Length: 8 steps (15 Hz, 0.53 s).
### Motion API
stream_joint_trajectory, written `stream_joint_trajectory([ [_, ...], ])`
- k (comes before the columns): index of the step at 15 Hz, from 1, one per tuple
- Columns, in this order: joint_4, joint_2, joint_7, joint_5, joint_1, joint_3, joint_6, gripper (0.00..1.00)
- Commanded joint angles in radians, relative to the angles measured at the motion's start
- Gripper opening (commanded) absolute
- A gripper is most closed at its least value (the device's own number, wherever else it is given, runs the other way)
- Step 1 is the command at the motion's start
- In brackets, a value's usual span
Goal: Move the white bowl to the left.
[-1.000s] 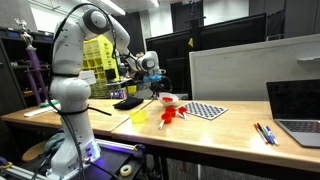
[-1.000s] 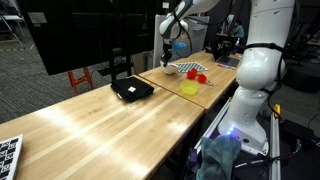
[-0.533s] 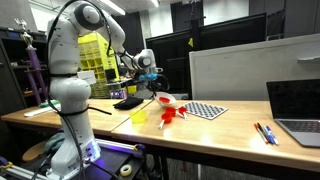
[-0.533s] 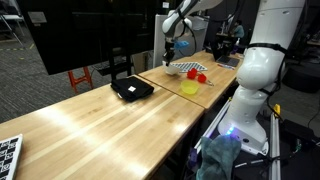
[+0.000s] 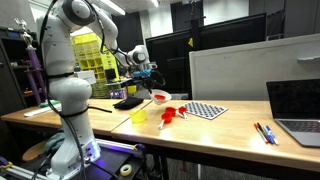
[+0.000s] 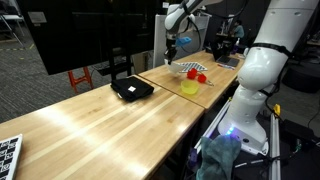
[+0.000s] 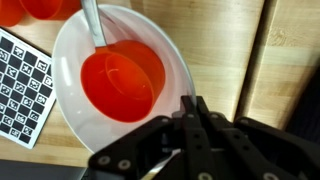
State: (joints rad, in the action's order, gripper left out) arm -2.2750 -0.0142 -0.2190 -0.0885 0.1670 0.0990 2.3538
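Note:
My gripper is going to let go of the white bowl on the bare wood (image 5: 104, 109) between the black flat object and the base of my arm.
The white bowl (image 7: 78, 125) fills the wrist view, with a red measuring cup (image 7: 120, 80) with a grey handle inside it. My gripper (image 7: 190, 102) is shut, its fingertips pinched on the bowl's near right rim. In both exterior views the gripper (image 5: 150, 82) (image 6: 171, 50) holds the bowl (image 5: 160, 97) (image 6: 186, 68) above the wooden table, beyond the yellow cup (image 5: 139, 116) (image 6: 190, 88).
Loose red measuring cups (image 5: 170, 113) (image 6: 200, 77) lie beside the bowl, next to a checkerboard sheet (image 5: 207, 110) (image 7: 20, 85). A black flat object (image 5: 127, 102) (image 6: 131, 89) lies further along the table. A laptop (image 5: 300, 110) and pens sit at one end.
The arm has swung left in an exterior view, and the bowl has shifted slightly left with the gripper. The yellow cup and loose red measuring cups have not moved.

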Motion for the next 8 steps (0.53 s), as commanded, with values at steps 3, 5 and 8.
stream_joint_trajectory([
  [3,-0.083,0.183,0.108,-0.045,-0.058,-0.021,-0.127,0.01],
  [5,-0.115,0.231,0.147,-0.047,-0.079,-0.041,-0.160,0.01],
  [8,-0.183,0.299,0.231,-0.039,-0.117,-0.092,-0.161,0.01],
])
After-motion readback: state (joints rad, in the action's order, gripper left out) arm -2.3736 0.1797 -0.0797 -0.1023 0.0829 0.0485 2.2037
